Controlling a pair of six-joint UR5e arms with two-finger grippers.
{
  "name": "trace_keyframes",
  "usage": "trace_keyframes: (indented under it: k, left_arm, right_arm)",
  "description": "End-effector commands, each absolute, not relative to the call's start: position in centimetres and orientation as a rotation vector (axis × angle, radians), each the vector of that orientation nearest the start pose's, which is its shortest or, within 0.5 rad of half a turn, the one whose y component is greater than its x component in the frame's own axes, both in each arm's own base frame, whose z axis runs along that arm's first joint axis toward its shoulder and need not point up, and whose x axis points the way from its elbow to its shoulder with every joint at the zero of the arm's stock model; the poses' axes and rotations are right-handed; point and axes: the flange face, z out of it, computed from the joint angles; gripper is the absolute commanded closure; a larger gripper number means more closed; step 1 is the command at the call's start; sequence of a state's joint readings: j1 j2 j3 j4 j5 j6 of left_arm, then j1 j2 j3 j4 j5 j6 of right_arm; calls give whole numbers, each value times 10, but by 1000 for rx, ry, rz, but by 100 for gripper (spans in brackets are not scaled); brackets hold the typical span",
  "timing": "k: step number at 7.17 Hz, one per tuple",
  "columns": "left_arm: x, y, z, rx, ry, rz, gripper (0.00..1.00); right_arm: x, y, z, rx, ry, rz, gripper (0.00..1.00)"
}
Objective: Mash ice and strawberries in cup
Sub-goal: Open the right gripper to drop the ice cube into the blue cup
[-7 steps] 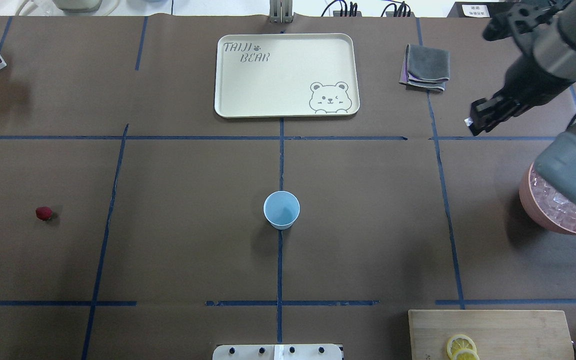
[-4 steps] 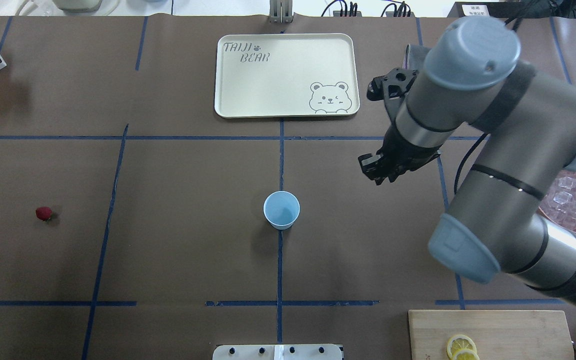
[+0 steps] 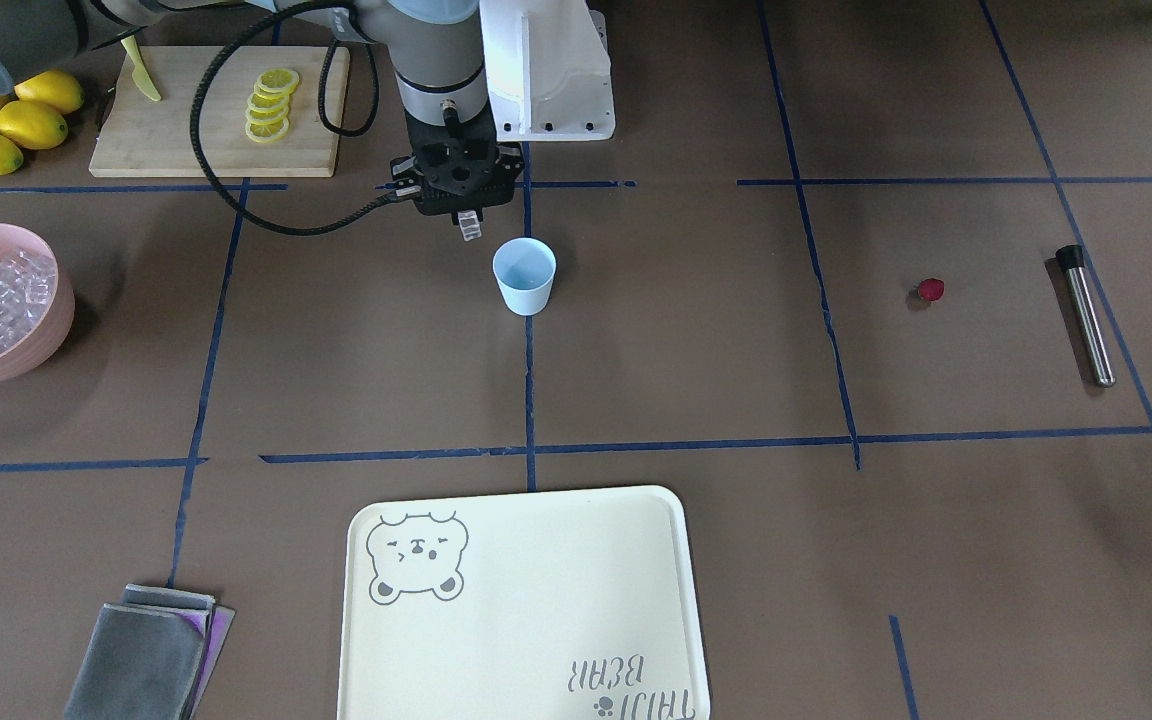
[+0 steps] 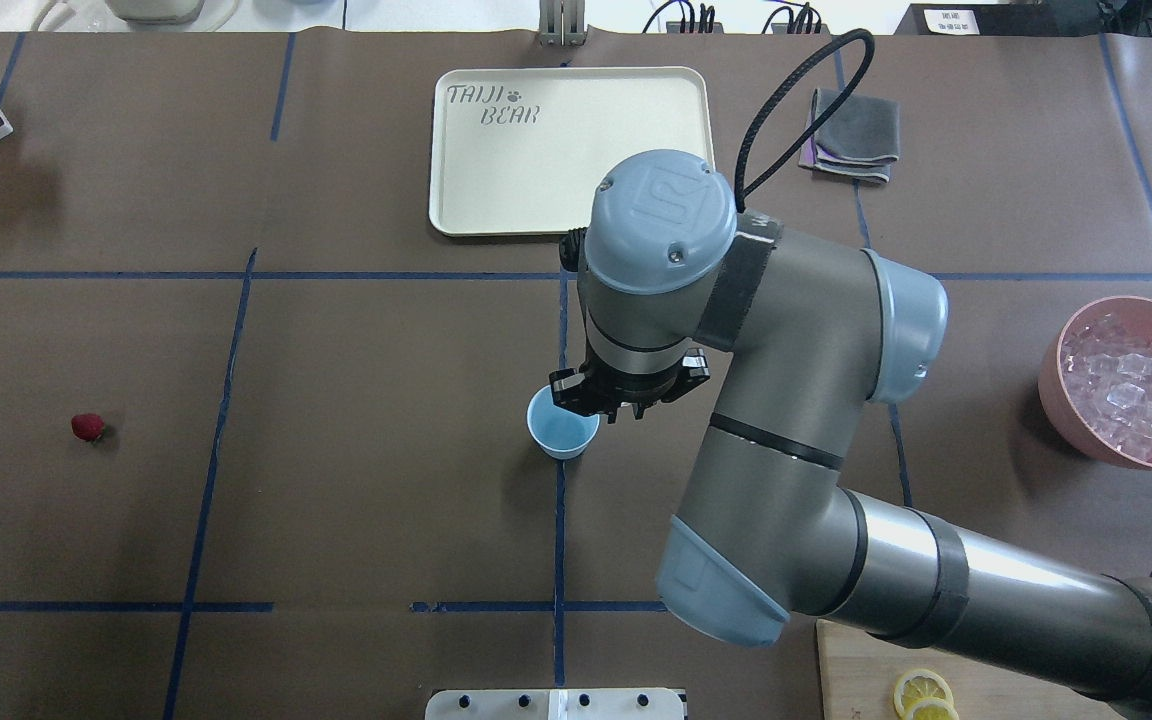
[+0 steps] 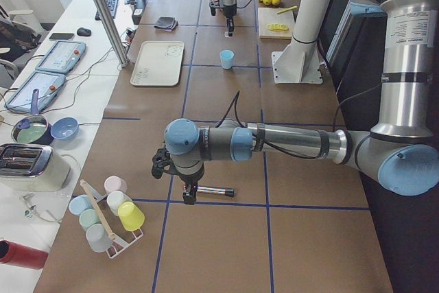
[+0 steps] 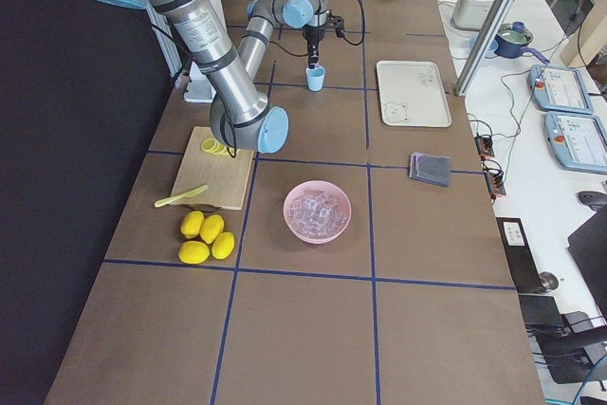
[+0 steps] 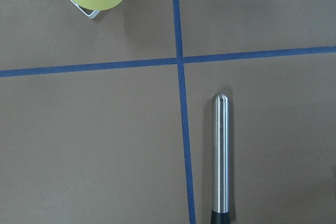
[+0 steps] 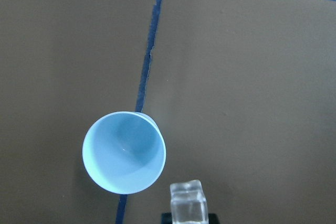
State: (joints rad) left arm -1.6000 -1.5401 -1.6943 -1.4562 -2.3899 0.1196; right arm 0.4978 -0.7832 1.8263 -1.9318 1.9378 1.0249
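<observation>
Next, my right gripper lets go of the ice cube inside the empty pale-blue cup (image 3: pixel 524 262) (image 8: pixel 125 152) standing on the blue tape line.
The pale-blue cup (image 4: pixel 561 435) stands upright and empty at the table's middle, also in the front view (image 3: pixel 524 277) and the right wrist view (image 8: pixel 124 152). My right gripper (image 3: pixel 469 222) is shut on one clear ice cube (image 8: pixel 188 200) and holds it just beside the cup's rim, above the table. More ice (image 4: pixel 1126 385) lies piled in the pink bowl (image 4: pixel 1061 400). The strawberry (image 4: pixel 88 427) lies alone at far left. My left gripper (image 5: pixel 188 195) shows only in the exterior left view, over a steel muddler (image 7: pixel 220 156); I cannot tell whether it is open or shut.
A cream bear tray (image 4: pixel 456 200) lies behind the cup, with a grey cloth (image 4: pixel 851 135) to its right. A cutting board with lemon slices (image 3: pixel 266 100) and whole lemons (image 3: pixel 11 125) lie near the robot's base. A cup rack (image 5: pixel 110 214) stands at the left end.
My right arm has swung left from beside the pink bowl to the cup, with the ice cube in its gripper. The cup and strawberry have not moved.
</observation>
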Motion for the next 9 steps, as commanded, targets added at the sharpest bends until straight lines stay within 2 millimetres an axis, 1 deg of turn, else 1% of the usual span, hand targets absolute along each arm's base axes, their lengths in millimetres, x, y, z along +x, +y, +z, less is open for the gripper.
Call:
trace_keyframes:
  k: [1,2,3,5,7,8,9]
  left_arm:
    - [-74,-473,623,38,819,75,0]
    - [-74,-470,626,32,819,73,0]
    - [-74,-470,626,32,819,73,0]
    - [-74,-470,625,33,819,73,0]
    - [-74,-470,625,33,819,73,0]
    - [-74,-470,625,33,819,75,0]
    - [-74,-470,625,33,819,73,0]
  right_arm:
    - [-550,-401,109,33,-751,-169,100]
    - [-564,-404,111,32,-757,-169,100]
    - [-572,-400,117,23,-747,-176,100]
    - [-580,-397,124,10,-732,-184,100]
    - [-582,-398,127,5,-724,-182,98]
    - [-582,-398,126,6,-725,-183,86]
    - [-582,-398,126,3,-727,-184,44]
